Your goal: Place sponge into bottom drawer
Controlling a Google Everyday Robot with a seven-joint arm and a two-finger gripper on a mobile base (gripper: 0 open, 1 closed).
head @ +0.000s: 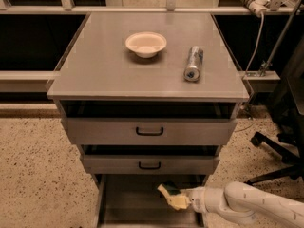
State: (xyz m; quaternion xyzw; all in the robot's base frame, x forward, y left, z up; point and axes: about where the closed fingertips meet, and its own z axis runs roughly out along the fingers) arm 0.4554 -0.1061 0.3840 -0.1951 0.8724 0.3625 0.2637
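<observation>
My gripper is going to let go of the sponge on the bottom drawer's grey bottom (166,208), near the middle, below the lower black handle.
The sponge (172,196), pale yellow foam with a dark green face, is held at the tip of my gripper (183,199), over the right part of the open bottom drawer (128,198). The gripper comes in from the lower right on a white arm (251,207). The bottom drawer is pulled out, a wide grey tray with a flat floor, below two grey drawers with black loop handles (149,131). The sponge is tilted and above the drawer floor.
A white bowl (146,44) and a silver can lying on its side (193,63) rest on the cabinet top (95,70). An office chair base (278,151) stands to the right. A speckled floor (33,175) lies to the left.
</observation>
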